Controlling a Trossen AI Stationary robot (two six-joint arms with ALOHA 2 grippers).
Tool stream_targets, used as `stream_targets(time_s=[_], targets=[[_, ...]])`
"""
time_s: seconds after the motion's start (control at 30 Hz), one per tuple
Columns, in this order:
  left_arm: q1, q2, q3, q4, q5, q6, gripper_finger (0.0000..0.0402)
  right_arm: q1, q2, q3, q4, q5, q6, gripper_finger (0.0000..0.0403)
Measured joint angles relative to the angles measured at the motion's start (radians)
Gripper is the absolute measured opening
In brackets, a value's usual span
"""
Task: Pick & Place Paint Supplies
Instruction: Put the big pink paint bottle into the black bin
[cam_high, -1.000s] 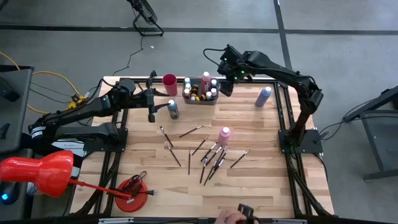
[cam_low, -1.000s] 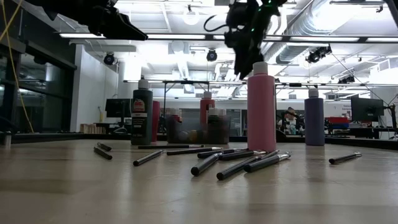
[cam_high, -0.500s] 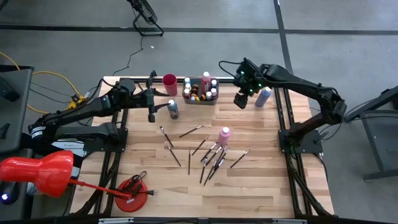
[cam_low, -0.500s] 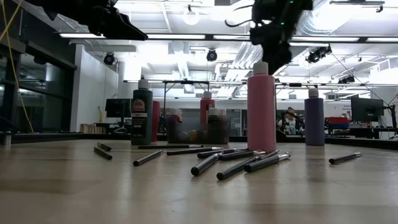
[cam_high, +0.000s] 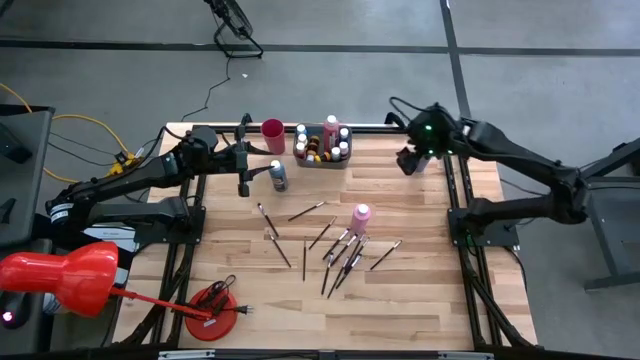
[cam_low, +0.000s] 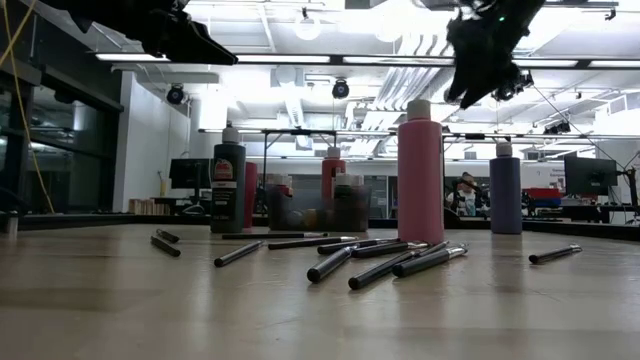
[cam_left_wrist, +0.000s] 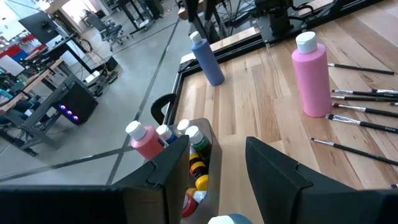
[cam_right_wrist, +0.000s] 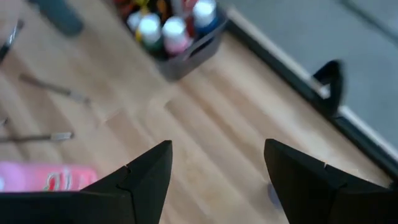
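I need to next move my right gripper to the upright pink bottle beside the scattered paintbrushes and close it on the pink bottle's white cap (cam_high: 363, 210) (cam_right_wrist: 2, 183).
Several dark-handled paintbrushes (cam_high: 330, 245) lie scattered mid-table around an upright pink bottle (cam_high: 361, 216). A dark bottle (cam_high: 278, 176) stands left of the grey tray (cam_high: 322, 162), which holds several small bottles. A lavender bottle (cam_low: 505, 190) stands at the far right; it also shows in the left wrist view (cam_left_wrist: 208, 59). My right gripper (cam_high: 408, 162) hangs open and empty high above it (cam_low: 470, 95). My left gripper (cam_high: 248, 168) is open and empty just left of the dark bottle, whose cap (cam_left_wrist: 227, 219) shows between its fingers.
A pink cup (cam_high: 273, 129) stands at the far edge, left of the tray. A red round object (cam_high: 213, 310) lies at the near left corner. Bare wood lies along the near edge and the right side.
My right gripper has swung from above the tray toward the table's right edge, staying high, and now hangs over the lavender bottle. Its fingers stay open. No bottle or brush has moved.
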Motion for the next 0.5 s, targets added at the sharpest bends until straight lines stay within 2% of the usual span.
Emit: stream_targets(time_s=[0.1, 0.3, 0.5], targets=[[0.0, 0.0, 0.0, 0.0, 0.0, 0.0, 0.0152, 0.0, -0.062, -0.023, 0.031, 0.047, 0.027, 0.0247], [0.0, 0.0, 0.0, 0.0, 0.0, 0.0, 0.0152, 0.0, -0.116, -0.042, 0.066, 0.012, 0.027, 0.0247], [0.0, 0.0, 0.0, 0.0, 0.0, 0.0, 0.0152, 0.026, -0.106, -0.042, 0.065, -0.252, 0.005, 0.0246]])
